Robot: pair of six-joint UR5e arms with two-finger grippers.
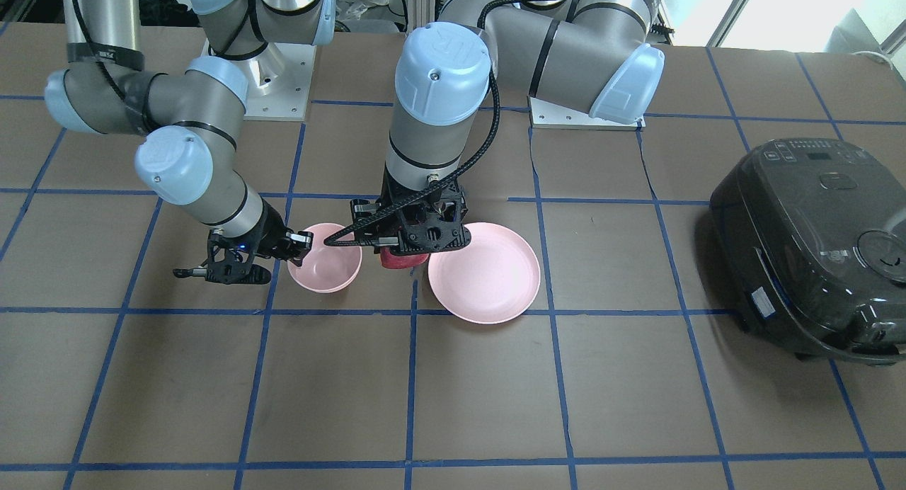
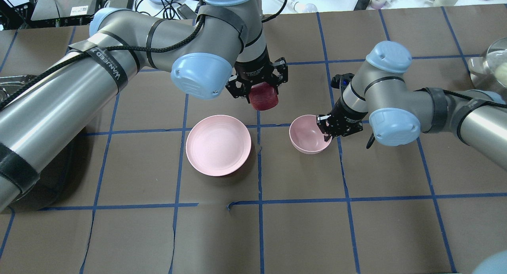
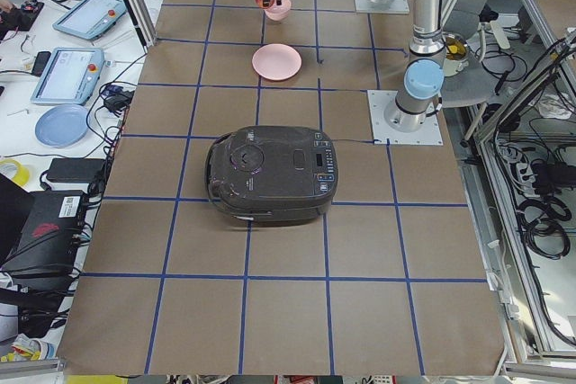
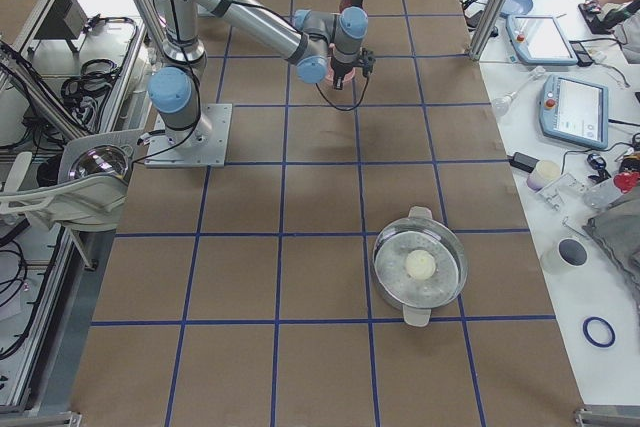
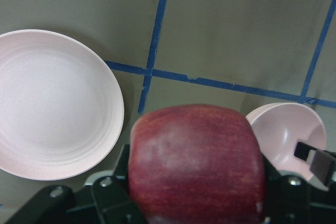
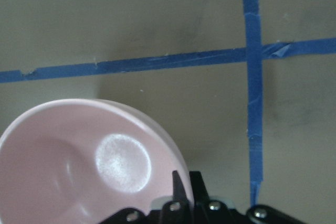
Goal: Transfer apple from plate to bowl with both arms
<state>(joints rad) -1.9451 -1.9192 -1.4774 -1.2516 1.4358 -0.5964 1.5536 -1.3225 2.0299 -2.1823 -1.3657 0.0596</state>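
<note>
My left gripper is to release the dark red apple, now held above the table, inside the small pink bowl (image 1: 353,266), beside the wide pink plate.
My left gripper (image 2: 259,91) is shut on the dark red apple (image 2: 263,97) and holds it above the table, between the plate and the bowl. The apple fills the bottom of the left wrist view (image 5: 197,161). The wide pink plate (image 2: 218,145) lies empty, also in the front view (image 1: 484,272). The small pink bowl (image 2: 307,133) stands to its left and is empty. My right gripper (image 2: 327,126) is shut on the bowl's rim, one finger inside the rim, as the right wrist view shows (image 6: 181,192).
A black rice cooker (image 1: 814,249) stands at the table's end on my left side. A lidded glass steamer pot (image 4: 420,267) stands at the end on my right. Blue tape lines grid the brown table.
</note>
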